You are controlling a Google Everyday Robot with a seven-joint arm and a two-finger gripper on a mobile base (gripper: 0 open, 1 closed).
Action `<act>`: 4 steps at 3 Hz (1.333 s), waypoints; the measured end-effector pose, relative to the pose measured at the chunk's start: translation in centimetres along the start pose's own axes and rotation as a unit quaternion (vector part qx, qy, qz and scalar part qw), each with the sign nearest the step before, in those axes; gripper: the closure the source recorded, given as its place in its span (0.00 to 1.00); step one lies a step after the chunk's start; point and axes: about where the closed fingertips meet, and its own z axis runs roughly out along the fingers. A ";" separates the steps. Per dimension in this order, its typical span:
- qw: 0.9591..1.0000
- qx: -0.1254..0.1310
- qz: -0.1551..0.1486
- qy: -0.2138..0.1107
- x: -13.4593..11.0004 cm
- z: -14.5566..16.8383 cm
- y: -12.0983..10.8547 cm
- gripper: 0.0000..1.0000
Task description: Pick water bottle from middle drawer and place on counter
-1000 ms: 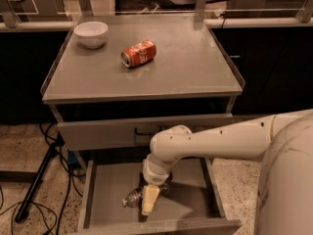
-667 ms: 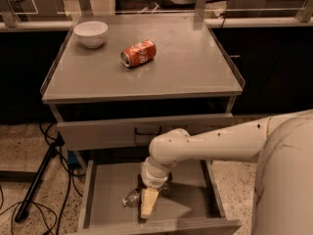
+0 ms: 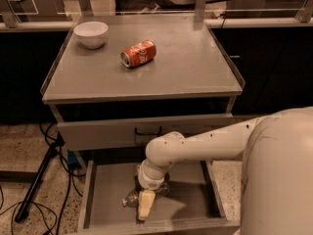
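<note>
I need to close my gripper around the middle of the water bottle (image 3: 147, 191), between its clear end and the darker part, in the open middle drawer.
The middle drawer (image 3: 110, 195) is pulled open below the counter (image 3: 181, 67), showing its flat grey floor. The water bottle (image 3: 131, 199) lies on its side on the drawer floor; only its clear end shows to the left of my gripper, with a darker part by the wrist. My gripper (image 3: 145, 207) reaches down into the drawer from the white arm and sits right over the bottle, its pale fingers pointing at the drawer front.
A white bowl (image 3: 91, 34) stands at the counter's back left. An orange-red soda can (image 3: 139, 53) lies on its side near the counter's middle. The upper drawer with a dark handle is closed. Cables and a stand leg (image 3: 36, 180) lie on the floor at left.
The gripper has shifted very slightly lower over the bottle in the drawer. The bottle, can and bowl have not moved.
</note>
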 end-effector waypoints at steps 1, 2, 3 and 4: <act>1.000 0.002 0.009 0.000 0.7 1.1 -0.3 0.00; 0.999 0.016 0.030 0.000 3.2 2.8 -1.4 0.00; 0.999 0.016 0.029 -0.001 3.2 2.8 -1.3 0.00; 1.000 0.023 0.005 -0.010 3.1 3.8 -3.0 0.00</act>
